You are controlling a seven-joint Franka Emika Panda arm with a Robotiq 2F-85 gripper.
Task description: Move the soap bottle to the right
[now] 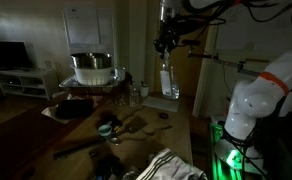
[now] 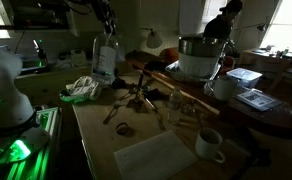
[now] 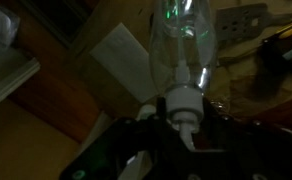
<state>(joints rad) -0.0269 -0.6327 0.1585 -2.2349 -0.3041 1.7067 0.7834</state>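
I will use my gripper to set the soap bottle down on the wooden table (image 1: 153, 112) next to the near edge of the paper sheet.
The soap bottle (image 1: 167, 80) is a tall clear bottle with a white pump top, held up well above the wooden table (image 1: 178, 128). It also shows in an exterior view (image 2: 105, 60). My gripper (image 1: 166, 47) holds it from above, also seen in an exterior view (image 2: 106, 27). In the wrist view the bottle's clear body (image 3: 182, 40) points away and its white pump sits between my dark jaws (image 3: 184, 118). The jaws look closed on the pump neck. The scene is very dark.
A wide metal pot (image 1: 91, 67) stands on a white colander at the table's end, also in an exterior view (image 2: 198, 58). Small glass jars (image 1: 136, 95), tools (image 2: 136, 100), a white mug (image 2: 209, 145), a paper sheet (image 2: 166, 158) and a crumpled cloth (image 2: 83, 88) lie on the table.
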